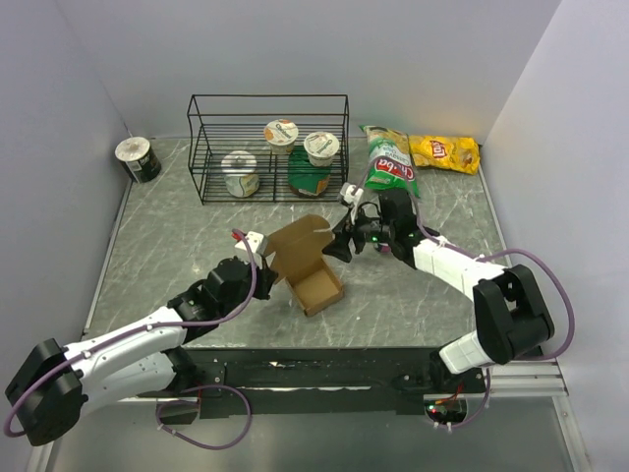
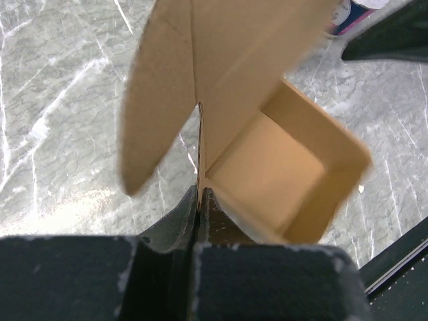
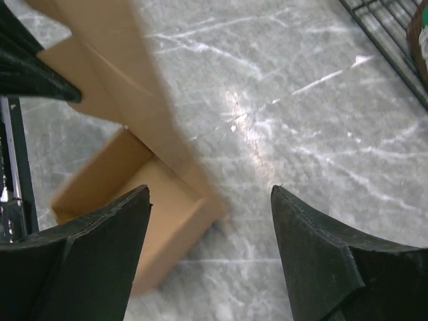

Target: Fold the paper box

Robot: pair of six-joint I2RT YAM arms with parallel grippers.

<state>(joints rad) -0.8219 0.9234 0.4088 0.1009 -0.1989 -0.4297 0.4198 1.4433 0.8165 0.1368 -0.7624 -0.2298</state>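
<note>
The paper box sits crooked in my left gripper's pinch. Next, I turn it straight and pinch the free back corner (image 1: 324, 259) with my right gripper.
The paper box (image 1: 313, 280) is plain brown cardboard, standing in the middle of the table with its square tray open upward and its lid flap raised at the back. My left gripper (image 1: 267, 264) is shut on the left side flap of the box's raised lid. In the left wrist view the two fingers (image 2: 215, 214) pinch a thin cardboard edge, and the box's hollow (image 2: 274, 167) lies to their right. My right gripper (image 1: 341, 246) hovers just right of the lid flap. It stands open (image 3: 210, 195) with nothing between its fingers, and the box (image 3: 127, 177) lies below on its left.
At the back stands a black wire rack (image 1: 267, 103) holding yogurt cups (image 1: 241, 172) and a green jar. Two chip bags (image 1: 391, 162) (image 1: 444, 151) lie at the back right. A small tin (image 1: 139, 158) sits at the back left corner. Walls close in both sides.
</note>
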